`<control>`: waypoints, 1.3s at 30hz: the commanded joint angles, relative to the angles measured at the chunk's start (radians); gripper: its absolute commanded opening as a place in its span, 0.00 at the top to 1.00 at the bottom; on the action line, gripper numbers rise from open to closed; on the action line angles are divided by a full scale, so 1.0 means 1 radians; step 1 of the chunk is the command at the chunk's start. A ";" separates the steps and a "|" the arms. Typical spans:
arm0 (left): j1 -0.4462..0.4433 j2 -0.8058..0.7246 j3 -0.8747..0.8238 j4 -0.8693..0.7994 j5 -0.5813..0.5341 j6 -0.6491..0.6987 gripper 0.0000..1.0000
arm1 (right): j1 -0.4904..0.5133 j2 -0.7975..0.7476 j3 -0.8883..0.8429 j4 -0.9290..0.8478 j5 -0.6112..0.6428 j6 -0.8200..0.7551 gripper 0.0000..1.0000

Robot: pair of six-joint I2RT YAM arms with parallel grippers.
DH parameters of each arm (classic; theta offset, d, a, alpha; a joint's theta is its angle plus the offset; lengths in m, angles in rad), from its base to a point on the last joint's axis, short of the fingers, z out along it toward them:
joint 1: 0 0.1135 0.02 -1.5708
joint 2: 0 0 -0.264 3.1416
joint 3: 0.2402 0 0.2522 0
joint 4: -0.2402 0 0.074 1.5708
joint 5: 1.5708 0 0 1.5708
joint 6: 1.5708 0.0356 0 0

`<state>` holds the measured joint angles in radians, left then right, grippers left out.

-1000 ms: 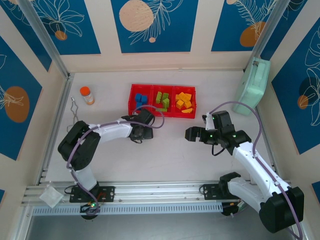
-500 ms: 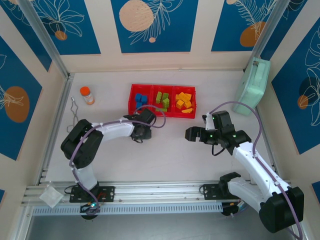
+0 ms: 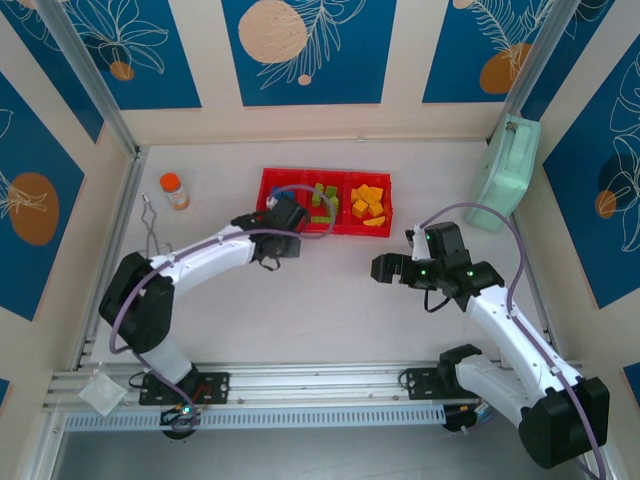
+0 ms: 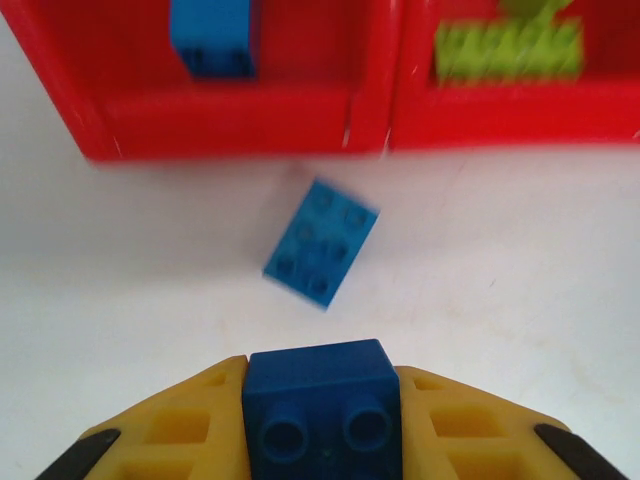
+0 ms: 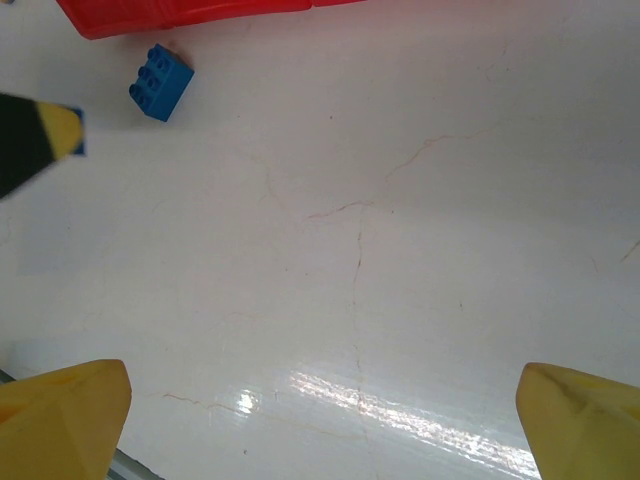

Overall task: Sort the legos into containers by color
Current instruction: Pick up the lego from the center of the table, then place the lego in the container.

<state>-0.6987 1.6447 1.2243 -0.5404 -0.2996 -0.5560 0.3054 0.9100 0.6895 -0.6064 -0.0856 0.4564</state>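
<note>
I will release the dark blue lego from my left gripper in the tray (image 3: 289, 213) (image 4: 294, 52) between the blue lego and the green legos.
My left gripper (image 4: 320, 400) is shut on a dark blue lego (image 4: 320, 395), raised just in front of the red tray (image 4: 230, 130). In the top view the left gripper (image 3: 283, 215) hangs at the front edge of the tray's (image 3: 266, 178) left compartment. A second blue lego (image 4: 322, 242) lies tilted on the table close to the tray wall, the same blue lego (image 5: 160, 82) in the right wrist view. The tray holds a blue lego (image 4: 212, 40), green legos (image 3: 322, 198) and yellow-orange legos (image 3: 367, 205). My right gripper (image 3: 385, 267) is open over bare table, nothing between its fingers (image 5: 60, 415).
An orange-capped bottle (image 3: 174, 190) and a bent wire piece (image 3: 150, 215) sit at the left. A mint-green case (image 3: 505, 170) leans at the right wall. Metal rails (image 3: 300, 385) edge the table at the front, and patterned walls close in the other sides.
My left gripper has shut on the blue lego and carried it away from me, up to the tray's front edge. The right arm has stayed put.
</note>
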 commanded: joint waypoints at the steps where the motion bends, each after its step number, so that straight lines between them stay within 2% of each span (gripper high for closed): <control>1: 0.067 0.027 0.102 -0.051 -0.039 0.103 0.83 | -0.006 -0.020 0.014 -0.025 0.000 0.001 0.01; 6: 0.161 0.185 0.303 -0.063 0.015 0.177 0.83 | -0.007 -0.019 0.016 -0.025 -0.010 -0.002 0.01; 13: 0.201 0.407 0.548 -0.091 0.048 0.220 0.83 | -0.010 0.002 0.024 -0.026 -0.014 -0.005 0.01; 15: 0.206 0.456 0.590 -0.097 0.057 0.221 0.80 | -0.010 0.006 0.024 -0.024 -0.017 -0.005 0.01; 17: 0.210 0.487 0.610 -0.096 0.063 0.216 0.71 | -0.010 0.006 0.023 -0.024 -0.016 -0.005 0.01; 19: 0.214 0.501 0.611 -0.090 0.071 0.207 0.69 | -0.011 0.006 0.023 -0.026 -0.014 -0.005 0.01; 23: 0.217 0.482 0.571 -0.064 0.088 0.193 0.64 | -0.012 0.006 0.024 -0.027 -0.010 -0.005 0.01; 28: 0.217 0.384 0.458 0.009 0.141 0.173 0.57 | -0.012 0.006 0.023 -0.033 -0.005 -0.005 0.01; 31: 0.217 0.313 0.389 0.046 0.172 0.162 0.48 | -0.012 0.002 0.022 -0.038 -0.002 -0.004 0.01; 33: 0.217 0.271 0.354 0.056 0.176 0.159 0.37 | -0.012 0.000 0.023 -0.041 -0.002 -0.003 0.01; 36: 0.217 0.218 0.313 0.056 0.172 0.162 0.27 | -0.012 -0.001 0.022 -0.044 -0.003 -0.002 0.01; 39: 0.217 0.152 0.265 0.056 0.190 0.168 0.20 | -0.012 -0.006 0.023 -0.051 -0.003 -0.002 0.01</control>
<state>-0.4885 1.8645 1.5257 -0.4999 -0.1394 -0.3901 0.2985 0.9146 0.6895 -0.6250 -0.0853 0.4564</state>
